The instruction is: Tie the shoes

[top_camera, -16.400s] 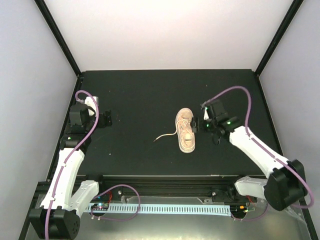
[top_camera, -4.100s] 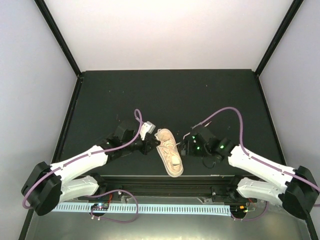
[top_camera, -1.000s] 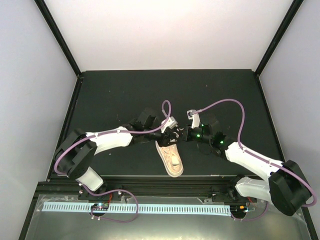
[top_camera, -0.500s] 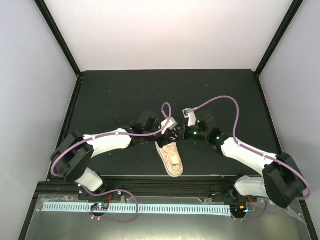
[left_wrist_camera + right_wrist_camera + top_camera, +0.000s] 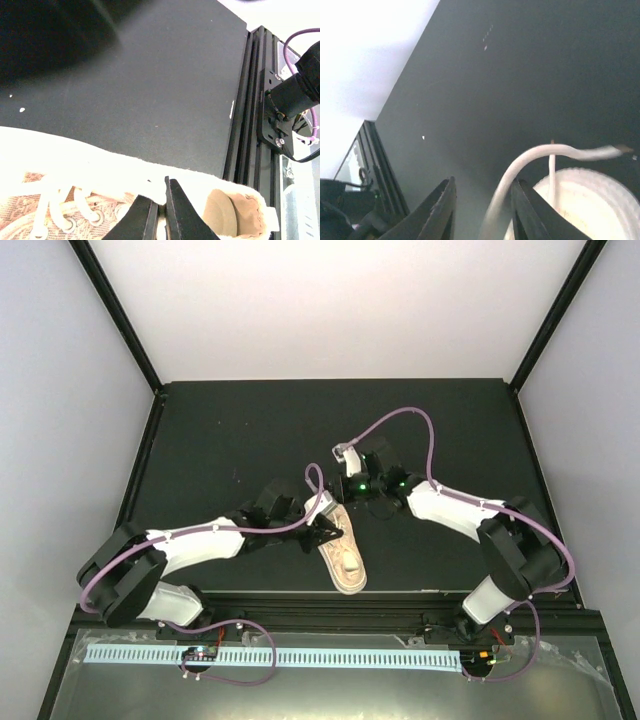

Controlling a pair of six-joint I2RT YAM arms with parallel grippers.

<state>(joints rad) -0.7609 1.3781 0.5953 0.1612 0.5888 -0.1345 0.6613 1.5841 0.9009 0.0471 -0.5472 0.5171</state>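
Observation:
I can see the loose lace arching past the toe cap, so next I pinch it with my right gripper closer to my left gripper [image 5: 495, 207] and bring it across the shoe.
The shoe [image 5: 347, 565], a pale pink-beige sneaker with cream-white laces, lies near the table's front edge with its heel toward the arms. My left gripper [image 5: 330, 531] is over its left side, shut on a white lace [image 5: 161, 192] beside the eyelets, with the heel opening [image 5: 235, 212] to its right. Behind the toe, my right gripper [image 5: 362, 502] stands open. In the right wrist view a loose lace [image 5: 540, 152] curves up between the open fingers [image 5: 482, 190], close to the right one and not pinched. The white toe cap [image 5: 585, 205] is at lower right.
The black table [image 5: 250, 430] is walled by white panels on three sides. A black aluminium rail [image 5: 250, 100] runs along the near edge, with an arm's base bracket [image 5: 282, 115] just past it. Purple cables loop over both wrists.
My right gripper has opened and let go of the lace, moving back and to the left. My left gripper has shut on a lace and pulled toward the near left.

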